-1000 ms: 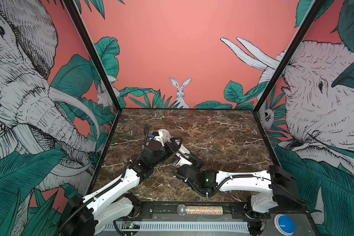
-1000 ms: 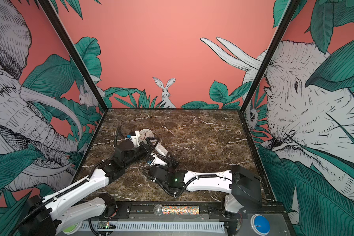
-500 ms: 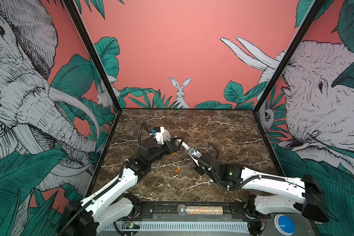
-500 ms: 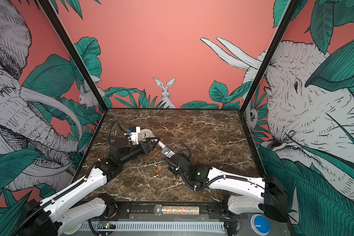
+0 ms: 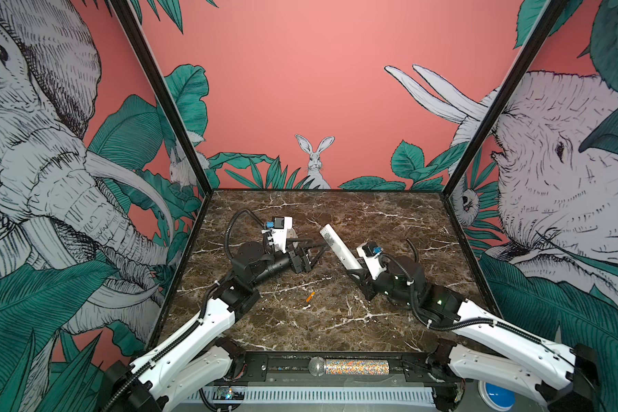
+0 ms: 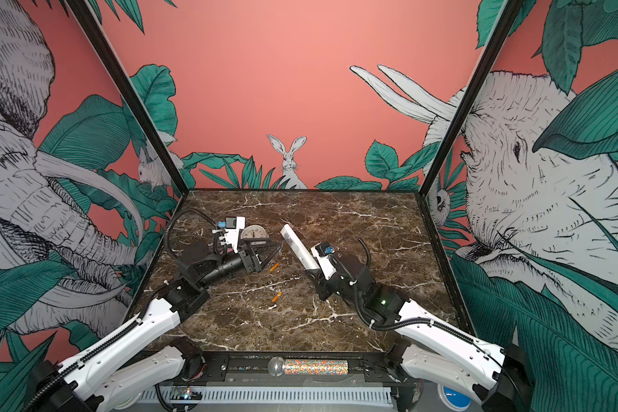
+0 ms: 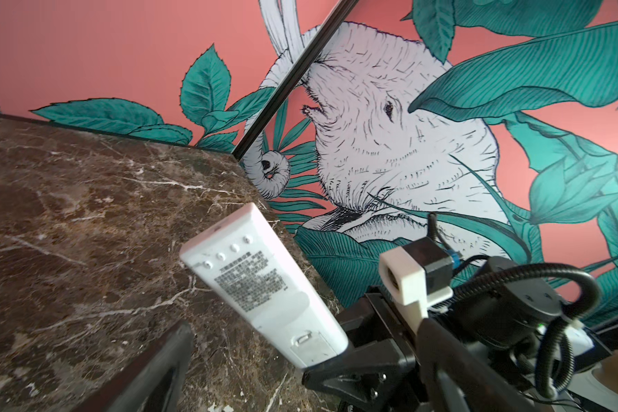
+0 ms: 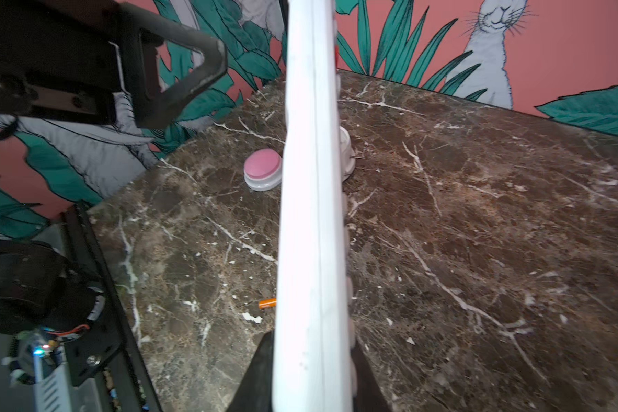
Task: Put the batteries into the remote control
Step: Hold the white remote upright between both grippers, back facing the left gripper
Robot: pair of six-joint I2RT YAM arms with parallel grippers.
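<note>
My left gripper needs to next grab the remote control around its middle (image 5: 340, 247) (image 7: 277, 307), between the label and the small cover.
My right gripper (image 5: 356, 271) is shut on the lower end of the remote control (image 5: 339, 247), which it holds off the table, tilted up towards the back left. In the left wrist view the remote control (image 7: 264, 285) shows its labelled back, with the small cover shut near the gripped end. My left gripper (image 5: 318, 250) stands open and holds nothing, just left of the remote and pointing at it. One orange battery (image 6: 274, 267) lies under the left fingers. A second battery (image 5: 310, 296) lies on the marble nearer the front. One of the two batteries shows beside the remote's edge.
A round white clock (image 6: 254, 233) stands behind the left gripper. A pink push button (image 8: 263, 169) sits on the marble near the left wall. A glittery microphone (image 5: 350, 366) lies on the front rail. Black frame posts and patterned walls close in three sides.
The right gripper has carried the remote up and to the right, away from the left gripper. The left arm has risen and drawn back a little. A battery now shows on the marble.
</note>
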